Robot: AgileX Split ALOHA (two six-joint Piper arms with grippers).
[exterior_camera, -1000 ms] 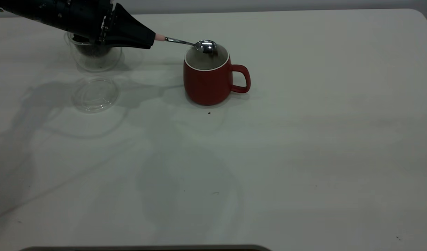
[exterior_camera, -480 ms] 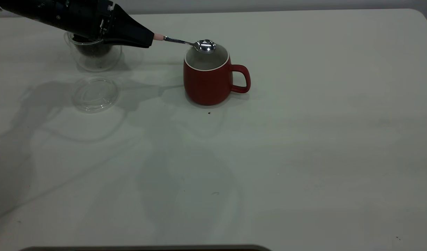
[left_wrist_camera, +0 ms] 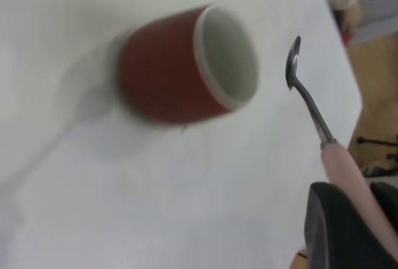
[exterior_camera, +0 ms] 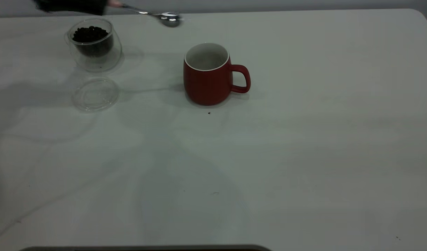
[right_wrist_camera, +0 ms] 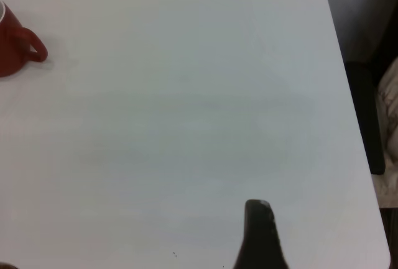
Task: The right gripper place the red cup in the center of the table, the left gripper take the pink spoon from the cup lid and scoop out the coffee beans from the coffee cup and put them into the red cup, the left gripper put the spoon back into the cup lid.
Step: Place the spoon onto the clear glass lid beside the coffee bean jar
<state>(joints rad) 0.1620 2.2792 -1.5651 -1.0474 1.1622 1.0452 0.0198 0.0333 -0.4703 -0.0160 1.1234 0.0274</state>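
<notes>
The pink spoon will lie across the rim of the cup lid (exterior_camera: 76, 92) next to the coffee cup as soon as my left gripper releases it.
The red cup (exterior_camera: 208, 75) stands upright near the middle of the table (exterior_camera: 304, 139), handle to the right; what shows of its white inside holds no beans. My left gripper (exterior_camera: 101, 5) is shut on the pink spoon's handle (left_wrist_camera: 348, 169) at the far left edge, high above the table. The spoon's silver bowl (exterior_camera: 169, 19) hangs behind and left of the red cup (left_wrist_camera: 186, 64), with no beans visible in it. The coffee cup (exterior_camera: 94, 52) holds coffee beans (exterior_camera: 90, 34). The cup lid (exterior_camera: 95, 94) lies flat in front of it. My right gripper (right_wrist_camera: 260, 232) sits far right of the red cup (right_wrist_camera: 15, 48).
The table's right edge (right_wrist_camera: 348, 126) runs close to the right gripper, with a dark floor and a chair beyond it. A few dark specks lie on the table, one just in front of the red cup (exterior_camera: 209, 112).
The left gripper has lifted the spoon away from above the red cup's mouth, up and back to the left. The coffee cup, earlier covered by the gripper, now shows fully.
</notes>
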